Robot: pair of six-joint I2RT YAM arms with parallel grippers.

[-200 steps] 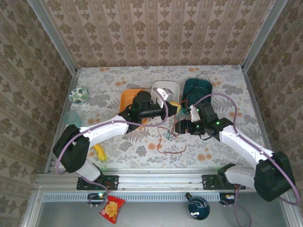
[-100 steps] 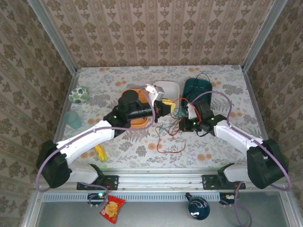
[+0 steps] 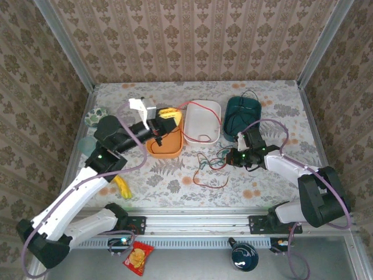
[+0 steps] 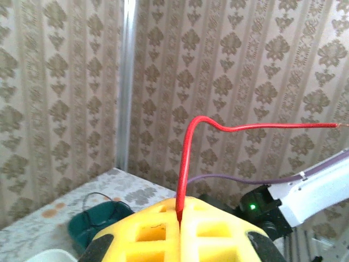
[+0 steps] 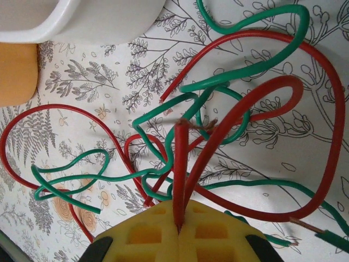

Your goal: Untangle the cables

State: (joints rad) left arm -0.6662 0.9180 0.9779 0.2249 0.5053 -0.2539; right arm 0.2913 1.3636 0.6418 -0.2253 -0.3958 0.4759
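I need to use my left gripper to set the red cable free inside the orange bowl (image 3: 168, 133), next to the white bowl. The red cable is now raised above the orange bowl.
My left gripper (image 3: 165, 120) is raised above the orange bowl, and its yellow pads (image 4: 218, 234) are shut on the red cable (image 3: 201, 104). That cable arcs over the white bowl and is clear of the tangle (image 3: 211, 164) of red and green cables on the table. In the left wrist view the red cable (image 4: 185, 158) rises from the left gripper (image 4: 179, 215) and bends right. My right gripper (image 3: 232, 156) sits low at the tangle's right edge. The right gripper (image 5: 179, 224) is shut on a folded red cable strand (image 5: 180, 169), with green cable (image 5: 163, 112) looped around it. A thin black cable (image 3: 249, 95) lies at the teal bowl.
The orange bowl (image 3: 166, 147), white bowl (image 3: 204, 135) and teal bowl (image 3: 240, 111) stand in a row at mid-table. A yellow item (image 3: 122, 186) lies front left, with a patterned ball (image 3: 95, 116) and a pale green cup (image 3: 87, 146) at the left edge. Papered walls enclose the table.
My left arm swung back left and rose, drawing the red cable out over the white bowl. My right gripper closed on a red strand in the tangle and moved slightly nearer.
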